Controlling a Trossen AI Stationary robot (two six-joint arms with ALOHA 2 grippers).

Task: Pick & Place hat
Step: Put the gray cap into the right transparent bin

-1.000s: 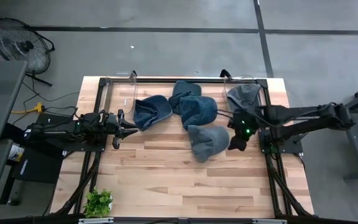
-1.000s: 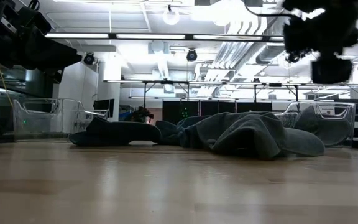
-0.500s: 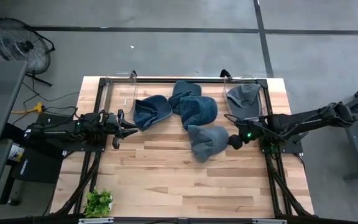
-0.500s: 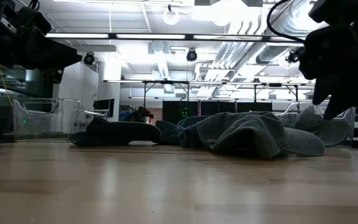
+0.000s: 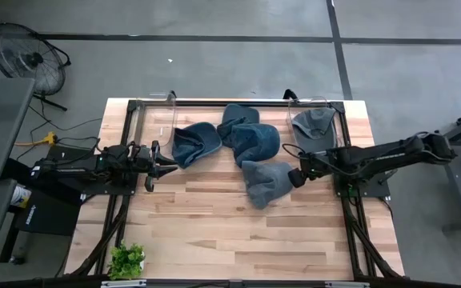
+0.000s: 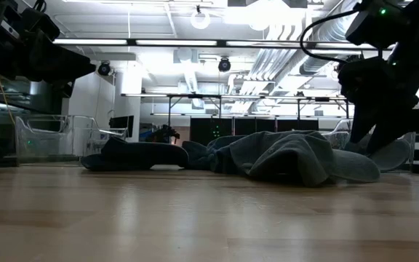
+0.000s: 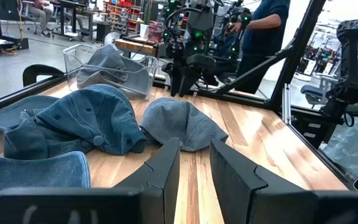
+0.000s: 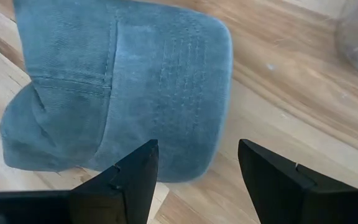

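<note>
My right gripper should close on the corner of the nearest hat's visor point(image 5: 290, 169) point(image 8: 196, 174), at the end of its edge nearest the right arm.
Several blue-grey hats lie on the wooden table. The nearest one point(image 5: 266, 182) rests flat, with its brim point(image 8: 166, 106) pointing toward the right arm. My right gripper point(image 5: 294, 177) hangs open, slanting down just above that brim's edge, one finger on each side of it and touching nothing; the right wrist view point(image 8: 197, 177) shows the gap. Three more hats point(image 5: 194, 142) point(image 5: 254, 141) lie farther back. My left gripper point(image 5: 155, 165) waits level at the table's left, its fingers point(image 7: 194, 171) a little apart with nothing between them.
A clear bin point(image 5: 317, 112) at the far right holds another hat point(image 5: 314, 125). A second clear bin point(image 5: 170, 110) stands at the far left. A small green plant point(image 5: 126, 259) sits at the near left corner. Bare wood lies along the near side.
My right gripper has come down and a little toward the table's far side, to just above the nearest hat's brim edge. It has tipped to point more downward and its wrist has rolled. Its fingers have stayed apart. The hats have not moved.
</note>
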